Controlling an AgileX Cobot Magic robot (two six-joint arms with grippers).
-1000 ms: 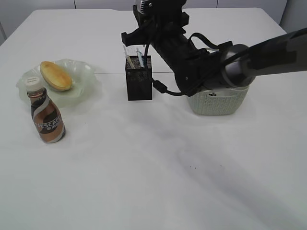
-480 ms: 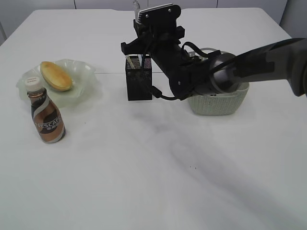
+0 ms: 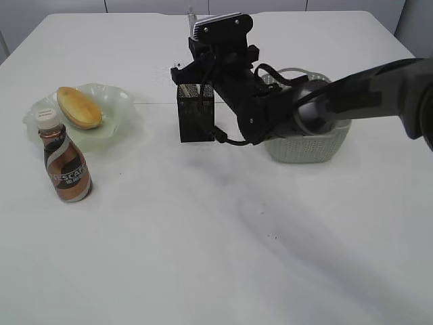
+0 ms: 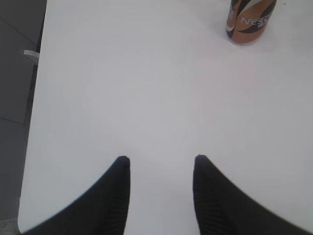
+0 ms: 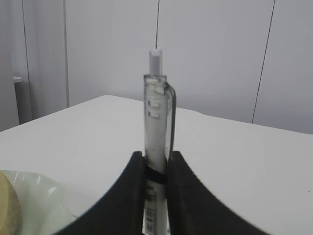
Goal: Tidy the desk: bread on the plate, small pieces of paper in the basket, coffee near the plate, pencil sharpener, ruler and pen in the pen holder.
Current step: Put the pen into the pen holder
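Observation:
My right gripper is holding the clear pen. It will let go of the pen inside the black mesh pen holder (image 3: 197,96), between the plate and the basket.
My right gripper (image 3: 195,68) is shut on the clear pen (image 5: 157,122) and holds it upright directly over the black mesh pen holder (image 3: 196,115). The pen's top (image 3: 190,11) sticks up above the wrist. The bread (image 3: 79,106) lies on the green ruffled plate (image 3: 118,101), and the coffee (image 3: 65,162) stands just in front of the plate. The basket (image 3: 308,145) sits behind the right arm, partly covered. My left gripper (image 4: 160,159) hangs open over the bare desk (image 4: 146,88), with the coffee (image 4: 249,19) far ahead. Ruler, pencil sharpener and paper pieces are hidden.
The right arm (image 3: 358,95) stretches in from the right edge across the basket. The desk's left edge (image 4: 36,98) runs close beside the left gripper. The plate's rim (image 5: 39,196) and the bread (image 5: 7,210) show low left in the right wrist view.
The right gripper has come down and slightly left with the pen, closing on the pen holder's mouth. The sticks standing in the holder are now covered by it. The left gripper is unchanged.

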